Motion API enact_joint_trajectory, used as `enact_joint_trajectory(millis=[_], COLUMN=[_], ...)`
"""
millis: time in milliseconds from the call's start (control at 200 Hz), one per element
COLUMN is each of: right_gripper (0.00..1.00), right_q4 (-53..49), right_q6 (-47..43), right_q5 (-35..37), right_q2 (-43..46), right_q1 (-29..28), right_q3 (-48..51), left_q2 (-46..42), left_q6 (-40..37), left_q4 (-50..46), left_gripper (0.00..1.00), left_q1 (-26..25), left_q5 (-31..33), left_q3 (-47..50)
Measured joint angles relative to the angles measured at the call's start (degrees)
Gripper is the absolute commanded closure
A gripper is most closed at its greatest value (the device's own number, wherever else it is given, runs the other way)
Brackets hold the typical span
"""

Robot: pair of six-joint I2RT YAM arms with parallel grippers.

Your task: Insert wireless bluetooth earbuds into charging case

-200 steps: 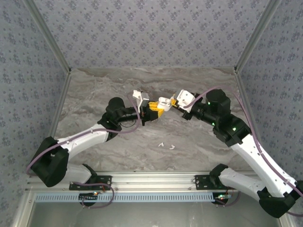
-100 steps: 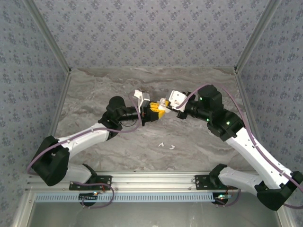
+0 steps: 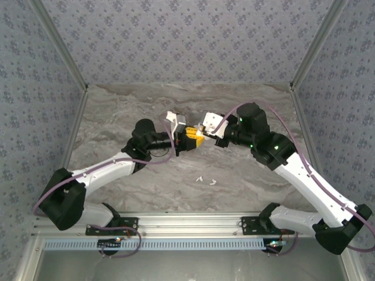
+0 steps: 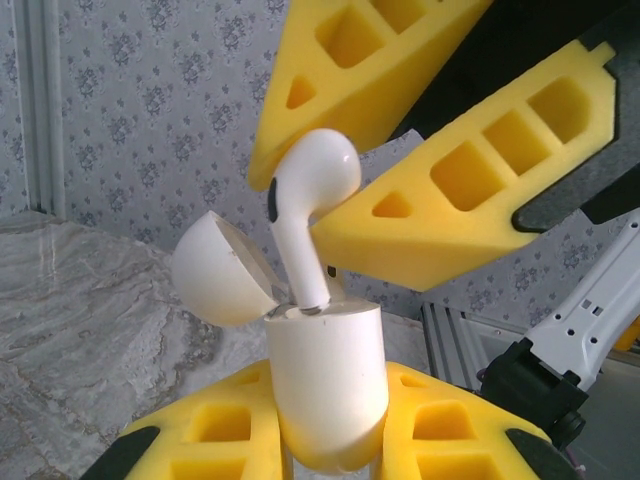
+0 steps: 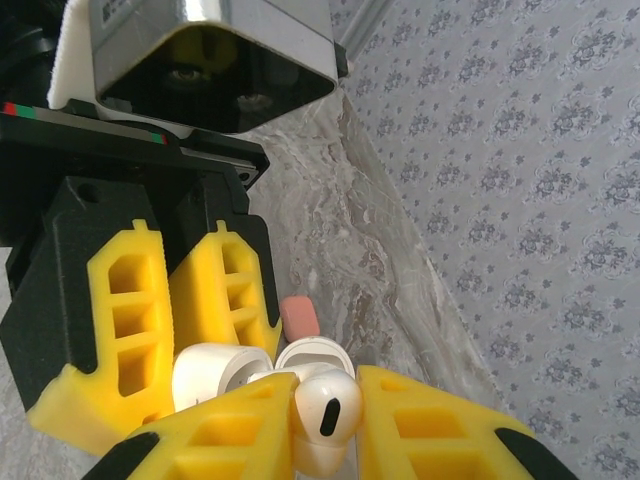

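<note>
The earbud's stem slants at the charging case's rim; next my right gripper releases the earbud, backs off and takes its head (image 4: 325, 168) from another angle.
My left gripper (image 4: 325, 445) is shut on a white charging case (image 4: 325, 385), held upright above the table with its lid (image 4: 220, 270) swung open to the left. A glossy white earbud (image 4: 305, 200) stands over it, stem down, with the stem's tip at the case's opening. My right gripper (image 5: 325, 435) is shut on that earbud (image 5: 325, 400), its head pinched between the yellow fingers (image 4: 440, 200). In the top view the two grippers meet at mid-table, left (image 3: 190, 139) and right (image 3: 205, 130). Two more white earbuds (image 3: 199, 178) (image 3: 212, 181) lie loose on the table nearer the arm bases.
A small coral-pink rounded case (image 5: 300, 318) lies on the marble table (image 3: 117, 117) just beyond the held case. Patterned walls close in the back and both sides, and an aluminium rail (image 3: 187, 225) runs along the near edge.
My right arm has swung left and carried the earbud to the open case. The left arm has held the case in place.
</note>
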State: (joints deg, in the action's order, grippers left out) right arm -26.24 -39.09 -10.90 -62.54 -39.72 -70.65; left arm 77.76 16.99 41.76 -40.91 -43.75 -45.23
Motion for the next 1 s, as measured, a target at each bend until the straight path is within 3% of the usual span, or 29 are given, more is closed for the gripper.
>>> enact_joint_trajectory(millis=[705, 859, 999], right_gripper=[0.74, 0.70, 0.61], right_q4=[-5.33, -5.33, -5.33], right_q6=[-1.49, -1.49, -1.51], right_q5=[-0.66, -0.72, -0.72], right_q2=[-0.96, -1.38, -1.44], right_q1=[-0.33, -0.28, -0.02], right_q3=[-1.79, -1.95, -2.38], left_q2=[0.00, 0.00, -0.07], left_q6=[-0.90, -1.07, -1.18], left_q4=[-1.25, -1.64, -1.68], left_gripper=[1.00, 1.00, 1.00], left_q1=[0.00, 0.00, 0.00], left_q5=[0.02, 0.13, 0.02], left_q3=[0.00, 0.02, 0.02])
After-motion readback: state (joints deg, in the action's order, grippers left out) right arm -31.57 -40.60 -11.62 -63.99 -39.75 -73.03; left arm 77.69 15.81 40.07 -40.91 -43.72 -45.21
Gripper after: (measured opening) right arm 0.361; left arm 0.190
